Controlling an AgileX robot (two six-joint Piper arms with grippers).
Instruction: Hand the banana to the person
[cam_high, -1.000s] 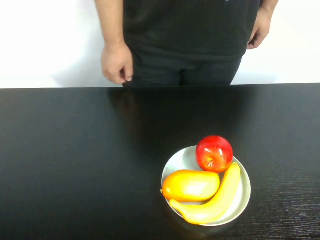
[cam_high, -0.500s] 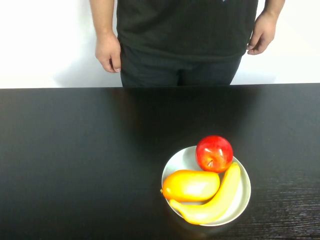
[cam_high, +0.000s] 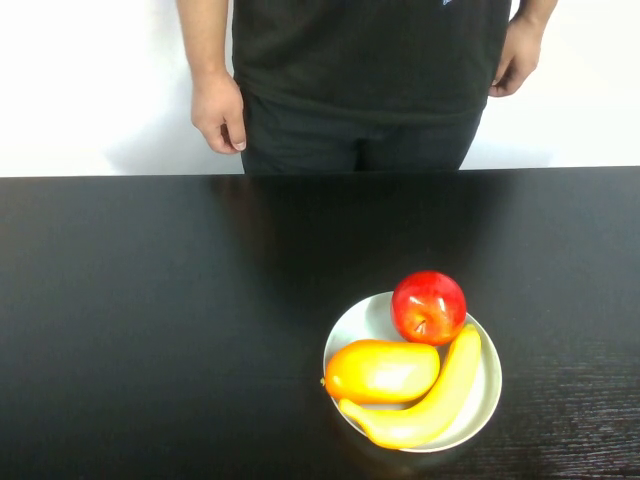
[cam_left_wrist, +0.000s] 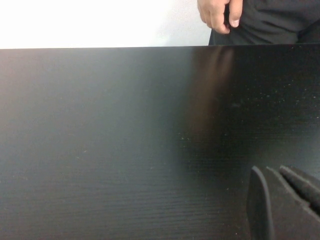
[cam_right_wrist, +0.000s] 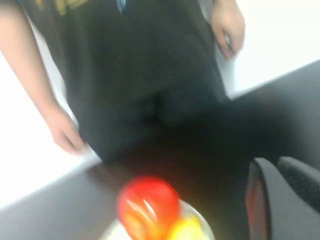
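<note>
The next move for my right gripper is to go to the banana's far half (cam_high: 460, 371), the one nearest the red apple, and close there.
The yellow banana (cam_high: 430, 400) lies curved along the near right side of a white plate (cam_high: 492, 385), touching a mango (cam_high: 382, 370) and a red apple (cam_high: 428, 307). The person (cam_high: 360, 60) in a black T-shirt stands behind the table's far edge with both hands hanging down. Neither gripper shows in the high view. My left gripper (cam_left_wrist: 270, 171) is shut and empty, low over bare table. My right gripper (cam_right_wrist: 274, 161) is shut and empty, beside the plate, with the blurred apple (cam_right_wrist: 148, 205) and the person (cam_right_wrist: 140, 65) ahead of it.
The black table (cam_high: 150, 320) spreads wide to the left of the plate. Its far edge runs just in front of the person. The person's hand (cam_left_wrist: 217, 15) shows past that edge in the left wrist view. A white wall stands behind.
The person's hand on the left of the high view has drawn up and back towards the hip. The fruit and plate have not moved.
</note>
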